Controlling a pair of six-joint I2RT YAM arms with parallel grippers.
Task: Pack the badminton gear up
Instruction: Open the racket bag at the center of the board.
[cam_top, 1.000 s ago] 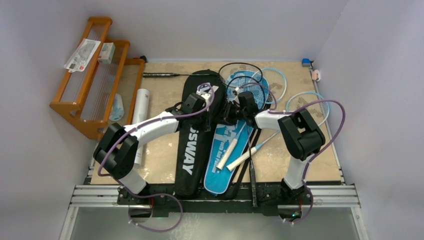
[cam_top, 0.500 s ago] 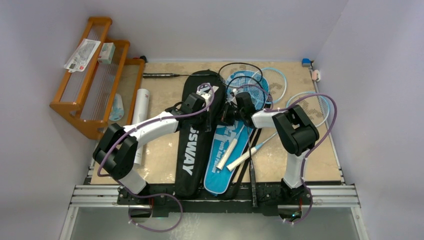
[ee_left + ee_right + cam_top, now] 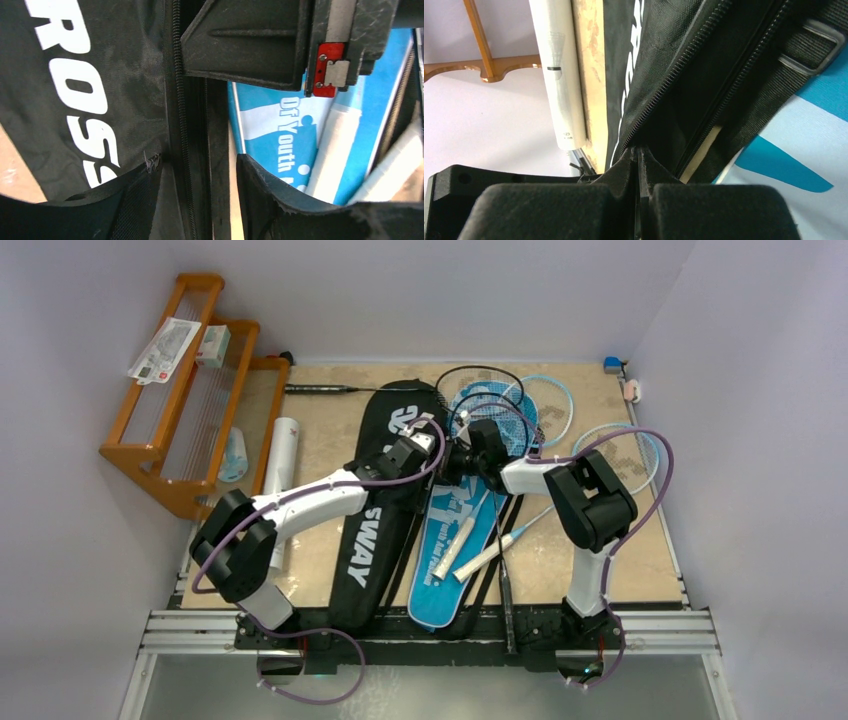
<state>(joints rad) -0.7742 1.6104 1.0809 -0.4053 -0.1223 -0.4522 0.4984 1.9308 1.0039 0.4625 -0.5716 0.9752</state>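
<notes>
The black cover's upper zip edge is in my right gripper, so that gripper should take the lower zip edge (image 3: 698, 141) and leave the upper one to my left gripper.
The black "CROSSWAY" cover (image 3: 385, 510) lies slanted on the table, beside the blue cover (image 3: 455, 540), which has two white racket handles (image 3: 462, 532) lying on it. My left gripper (image 3: 430, 445) is open at the black cover's right side, and its zip edge (image 3: 192, 150) runs between the fingers (image 3: 127, 200) untouched. My right gripper (image 3: 453, 462) faces it from the right. In the right wrist view this gripper (image 3: 639, 152) is shut on the black cover's zip edge (image 3: 674, 75). Black and light-blue racket heads (image 3: 540, 405) lie behind. The white tube (image 3: 280, 475) rests at the left.
An orange wooden rack (image 3: 185, 390) with packets on it stands at the far left, next to the tube (image 3: 556, 75). A black racket shaft (image 3: 320, 390) lies along the back edge. Another light-blue racket (image 3: 615, 450) sits at the right, behind my right arm.
My left gripper has opened and moved right along the black cover. The right gripper has closed on the zip edge. The cover's near end has swung left.
</notes>
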